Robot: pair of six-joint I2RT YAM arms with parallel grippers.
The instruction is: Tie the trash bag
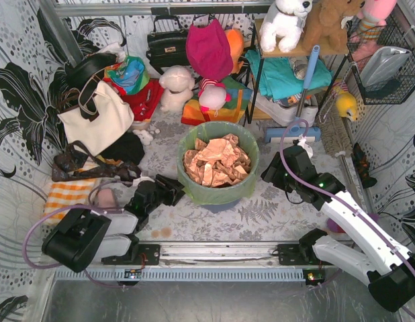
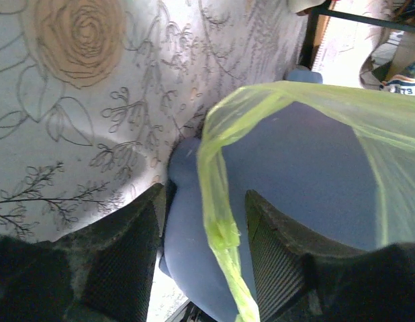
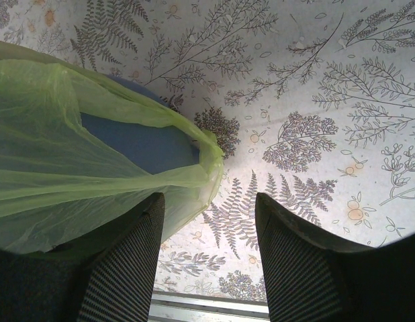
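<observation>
Next, my right gripper grabs the loose corner (image 1: pixel 253 190) (image 3: pixel 211 159) of the lime-green trash bag's hanging edge, where it sticks out beside the blue-grey bin.
The lime-green trash bag (image 1: pixel 242 182) lines the round blue-grey bin (image 1: pixel 217 205) at the table's middle, with crumpled copper-brown paper (image 1: pixel 216 161) inside. My left gripper (image 1: pixel 174 190) is open at the bin's left side. In the left wrist view a hanging edge of the bag (image 2: pixel 221 225) runs between the open fingers (image 2: pixel 127 258) of my left gripper (image 2: pixel 202 258) without being pinched, against the bin wall (image 2: pixel 301 181). My right gripper (image 1: pixel 270 176) is open at the bin's right side. In the right wrist view the bag's overhang (image 3: pixel 80 161) lies by the left finger (image 3: pixel 127 265) of my right gripper (image 3: pixel 211 258).
A cream tote bag (image 1: pixel 97 117), black handbags (image 1: pixel 166 43), an orange striped cloth (image 1: pixel 68 194) and stuffed toys (image 1: pixel 175 87) lie at the back and left. A shelf rack (image 1: pixel 288 74) with a blue-handled mop (image 1: pixel 300 111) stands at the back right. A metal rail (image 1: pixel 217 253) runs along the front.
</observation>
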